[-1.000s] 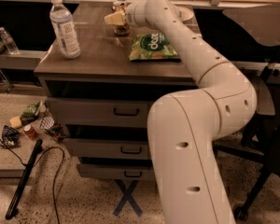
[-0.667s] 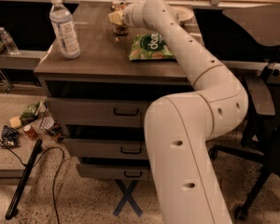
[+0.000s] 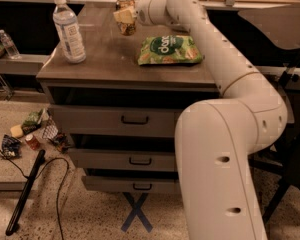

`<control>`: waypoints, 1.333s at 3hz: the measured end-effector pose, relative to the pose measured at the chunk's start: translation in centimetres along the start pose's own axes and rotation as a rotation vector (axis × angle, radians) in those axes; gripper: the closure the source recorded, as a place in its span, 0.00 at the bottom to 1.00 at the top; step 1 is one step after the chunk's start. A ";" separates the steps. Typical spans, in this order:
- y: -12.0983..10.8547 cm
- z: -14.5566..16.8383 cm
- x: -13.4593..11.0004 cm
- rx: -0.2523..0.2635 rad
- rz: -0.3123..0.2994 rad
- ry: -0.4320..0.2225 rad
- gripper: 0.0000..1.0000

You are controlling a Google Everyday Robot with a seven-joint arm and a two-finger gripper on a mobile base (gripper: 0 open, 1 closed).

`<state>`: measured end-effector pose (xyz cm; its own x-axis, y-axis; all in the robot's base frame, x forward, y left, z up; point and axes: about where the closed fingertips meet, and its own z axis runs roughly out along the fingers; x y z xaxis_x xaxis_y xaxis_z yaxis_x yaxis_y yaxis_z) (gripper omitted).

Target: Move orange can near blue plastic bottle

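Next, I let go of the orange can with my gripper near the cabinet top's front edge (image 3: pixel 88 62), right up against the blue plastic bottle.
The orange can (image 3: pixel 126 26) is at the back middle of the wooden cabinet top (image 3: pixel 110 64). My gripper (image 3: pixel 124 15) reaches in from the right and is shut on the can, with a pale finger pad (image 3: pixel 122 15) across its upper half. The blue plastic bottle (image 3: pixel 69 30), tall with a white cap and a white label, stands upright at the left side of the top, about a hand's width left of the can. The can is held just above the surface.
A green snack bag (image 3: pixel 171 49) lies flat right of the can, under my arm. A small clear bottle (image 3: pixel 8 44) stands on a low shelf at far left. Litter (image 3: pixel 35 134) and a black rod (image 3: pixel 24 194) lie on the floor. The cabinet has several drawers (image 3: pixel 135 120).
My gripper has shut on the orange can and moved up a little. The bottle and the snack bag have not moved.
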<state>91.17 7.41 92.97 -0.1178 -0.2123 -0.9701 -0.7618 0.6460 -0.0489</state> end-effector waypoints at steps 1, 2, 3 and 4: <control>4.1 -1.7 -1.0 -0.111 -0.027 -0.004 1.00; 10.5 -2.2 -1.4 -0.249 -0.040 -0.036 1.00; 10.3 -1.9 -1.3 -0.244 -0.036 -0.032 1.00; 10.3 -1.9 -1.3 -0.243 -0.036 -0.032 1.00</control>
<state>82.25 12.94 94.21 -0.0700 -0.2059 -0.9761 -0.8965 0.4422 -0.0290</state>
